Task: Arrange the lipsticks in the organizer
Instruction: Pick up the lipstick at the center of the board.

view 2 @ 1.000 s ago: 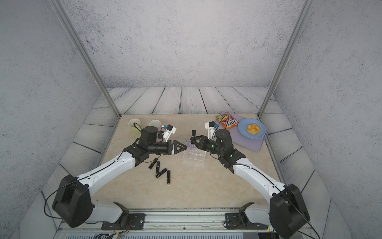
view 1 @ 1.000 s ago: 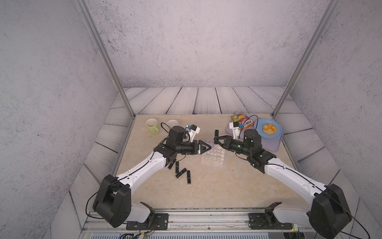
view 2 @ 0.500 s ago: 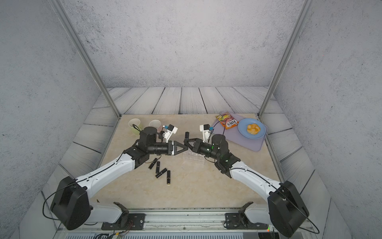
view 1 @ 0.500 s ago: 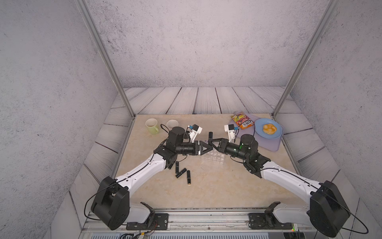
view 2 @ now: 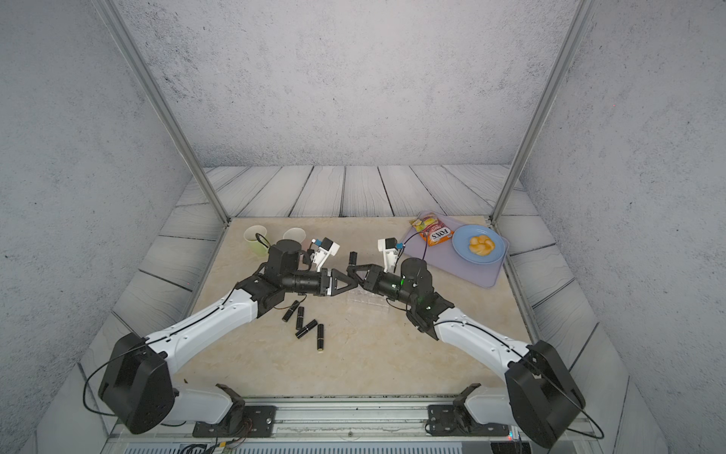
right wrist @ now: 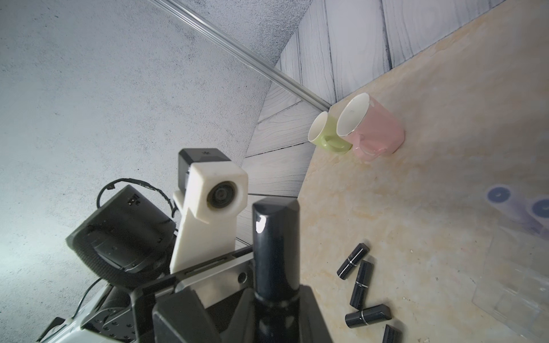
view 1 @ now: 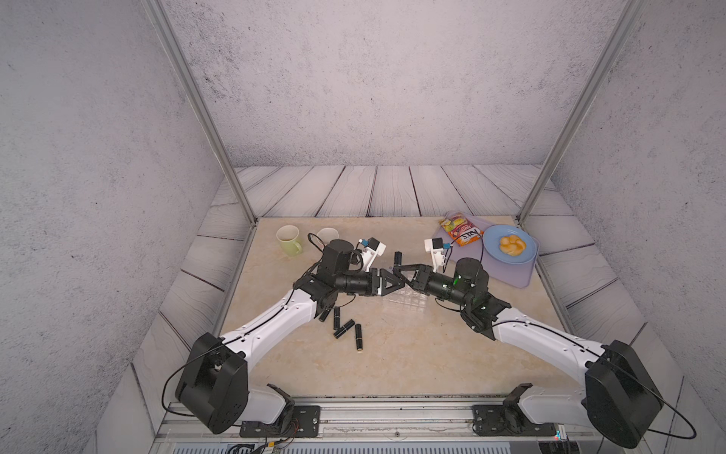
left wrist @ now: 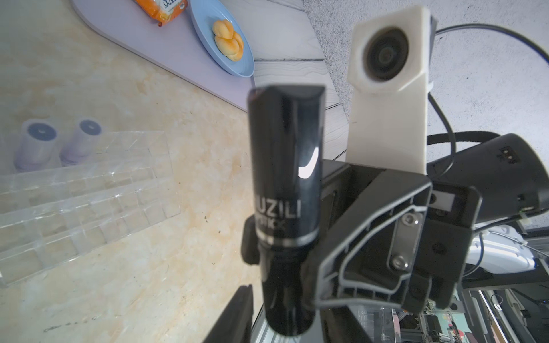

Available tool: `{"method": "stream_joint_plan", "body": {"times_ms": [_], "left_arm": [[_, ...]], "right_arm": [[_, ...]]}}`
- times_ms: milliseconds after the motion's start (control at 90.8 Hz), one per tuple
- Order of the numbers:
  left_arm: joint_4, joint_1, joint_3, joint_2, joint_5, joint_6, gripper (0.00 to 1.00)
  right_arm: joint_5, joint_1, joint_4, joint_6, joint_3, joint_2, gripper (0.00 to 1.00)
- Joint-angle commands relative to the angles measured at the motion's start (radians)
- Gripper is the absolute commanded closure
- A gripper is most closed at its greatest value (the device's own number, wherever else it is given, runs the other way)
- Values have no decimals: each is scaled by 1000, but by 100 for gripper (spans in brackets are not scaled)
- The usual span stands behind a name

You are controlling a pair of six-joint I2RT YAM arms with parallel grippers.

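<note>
I have the black lipstick's lower end in my right gripper; that end must enter the organizer, so next I take it nearer its top (view 1: 398,256) with my left gripper.
A glossy black lipstick (view 1: 398,258) stands upright above the table's middle, and my right gripper (view 1: 395,269) is shut on it near its lower end. The right wrist view has that tube (right wrist: 276,237) rising from between the jaws. My left gripper (view 1: 403,281) meets the right one tip to tip, open around the tube's lower end (left wrist: 286,297). A gap shows beside one left finger (left wrist: 234,314). Under both grippers lies the clear organizer (view 1: 404,306), with three lilac lipsticks (left wrist: 37,142) standing in it. Several black lipsticks (view 1: 344,329) lie loose near the left forearm.
A green mug (view 1: 288,239) and a pink mug (view 1: 328,235) stand at the back left. A lilac tray (view 1: 524,273) at the back right carries a blue plate (view 1: 526,255) with a bun and a snack packet (view 1: 459,232).
My right gripper has carried the black lipstick leftward until it meets my left gripper. The left jaws narrowed, then reopened partly.
</note>
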Motion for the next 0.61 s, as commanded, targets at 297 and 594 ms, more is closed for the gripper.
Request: {"method": "stream_joint_plan", "body": {"times_ms": [297,594], "left_arm": [[25,112,33,-121,69,-8,36],[-167,33,63,-93,-13,158,41]], "right_arm": [[93,71,60,-475,-183,-170,90],[176,162,-2,-604,-166,-155,91]]}}
